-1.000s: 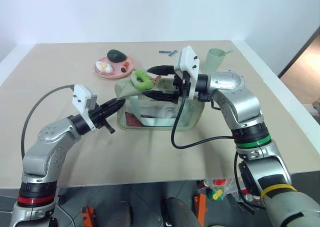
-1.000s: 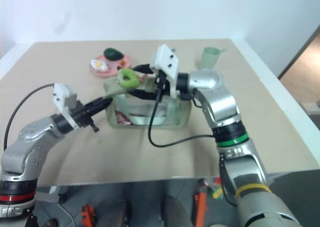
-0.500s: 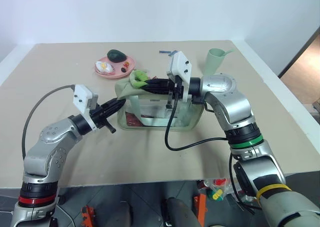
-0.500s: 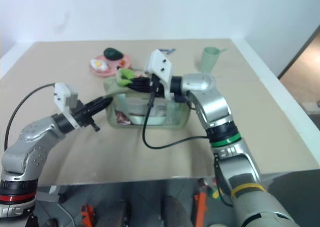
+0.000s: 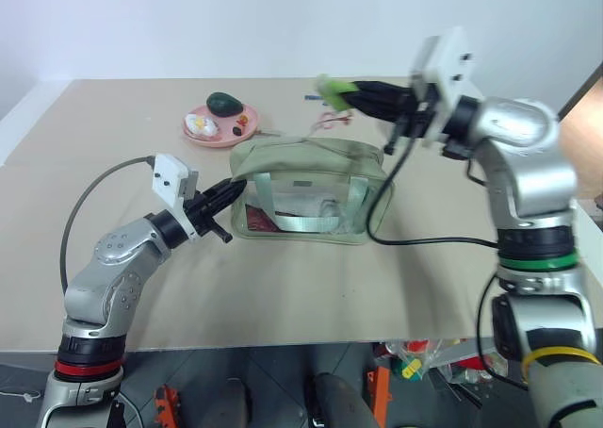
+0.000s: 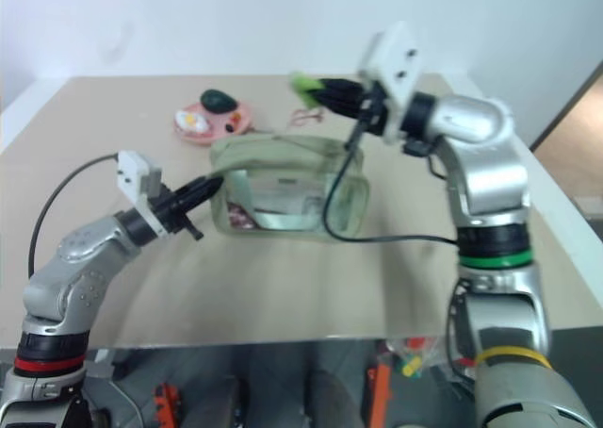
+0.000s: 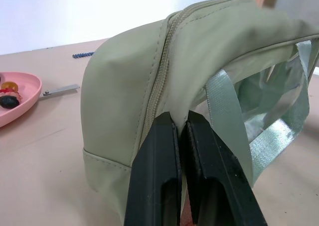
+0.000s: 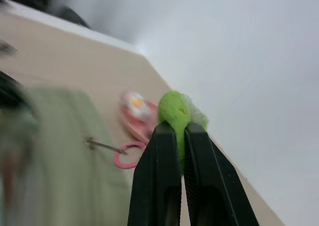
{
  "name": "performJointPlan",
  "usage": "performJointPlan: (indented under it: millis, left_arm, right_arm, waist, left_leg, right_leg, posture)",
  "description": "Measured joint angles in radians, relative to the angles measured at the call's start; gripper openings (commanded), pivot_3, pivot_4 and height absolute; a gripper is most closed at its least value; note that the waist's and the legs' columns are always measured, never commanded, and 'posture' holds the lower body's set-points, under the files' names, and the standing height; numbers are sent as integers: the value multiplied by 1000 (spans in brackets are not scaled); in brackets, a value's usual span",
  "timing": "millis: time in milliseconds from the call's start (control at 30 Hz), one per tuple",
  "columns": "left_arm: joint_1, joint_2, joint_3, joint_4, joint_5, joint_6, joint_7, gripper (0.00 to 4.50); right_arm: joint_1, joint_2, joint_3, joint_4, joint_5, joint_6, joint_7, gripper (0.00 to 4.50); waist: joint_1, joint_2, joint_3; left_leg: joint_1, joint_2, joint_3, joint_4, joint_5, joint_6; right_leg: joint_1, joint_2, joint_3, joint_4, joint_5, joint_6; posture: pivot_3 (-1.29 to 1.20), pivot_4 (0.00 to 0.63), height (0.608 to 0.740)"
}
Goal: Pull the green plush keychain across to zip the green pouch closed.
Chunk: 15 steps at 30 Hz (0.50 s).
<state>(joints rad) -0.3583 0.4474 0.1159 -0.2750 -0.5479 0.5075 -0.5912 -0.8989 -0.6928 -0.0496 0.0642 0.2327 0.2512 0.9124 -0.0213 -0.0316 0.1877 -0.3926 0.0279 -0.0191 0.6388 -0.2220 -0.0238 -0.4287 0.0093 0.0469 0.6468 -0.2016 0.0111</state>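
Observation:
My right gripper is going to release the green plush keychain beside the green pouch's end near the hanging black cable (image 5: pixel 397 205).
The green pouch (image 5: pixel 306 188) lies mid-table, its zipper line (image 7: pixel 162 61) running closed along the top as far as I can see. My left gripper (image 5: pixel 232 189) is shut on the pouch's left end, just below the zipper seam (image 7: pixel 177 120). My right gripper (image 5: pixel 350 92) is raised above and behind the pouch's right end, pointing left. It is shut on the green plush keychain (image 8: pixel 175 111), a lime fuzzy lump sticking out past the fingertips (image 5: pixel 329 90). I cannot make out its cord.
A pink plate (image 5: pixel 219 128) with a dark green oval lump (image 5: pixel 222 103) and small foods sits at the back left. The keychain's pink ring hangs behind the pouch. A black cable (image 5: pixel 394 169) hangs from my right wrist past the pouch's right end.
My right gripper closed on the plush keychain and swept it right and upward across the pouch. The pouch top now looks drawn shut and flatter. The left gripper kept its hold.

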Motion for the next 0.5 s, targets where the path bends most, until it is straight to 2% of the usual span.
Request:
performJointPlan:
  millis: [100, 300, 433, 500]
  left_arm:
    - [0, 1, -3, 0, 8, 0, 4, 0]
    - [-7, 2, -41, -11, 13, -2, -7, 0]
    - [-7, 7, -41, -11, 22, -3, -5, 0]
    - [-8, 7, -41, -10, 32, -4, -2, 0]
  right_arm:
    - [85, -98, -46, 28, -44, -30, -42, 27]
    - [287, -195, -68, 3, -127, -34, -117, 27]
    - [447, -199, -68, -162, -184, 74, -188, 27]
    - [522, -157, -41, -274, -215, 143, -241, 27]
  waist:
    - [0, 0, 0]
    - [0, 0, 0]
    - [-2, 0, 0]
    - [-4, -2, -1]
  left_leg:
    - [1, 0, 1, 0, 0, 0]
    - [2, 0, 3, 0, 0, 0]
    - [3, 0, 4, 0, 0, 0]
    - [4, 1, 4, 0, 0, 0]
  right_leg:
    - [0, 0, 1, 0, 0, 0]
    - [1, 0, 4, 0, 0, 0]
    - [0, 1, 6, 1, 0, 1]
    - [1, 2, 6, 1, 0, 1]
  posture:
    - [0, 150, 740]
    - [0, 150, 740]
    - [0, 150, 740]
    - [0, 150, 740]
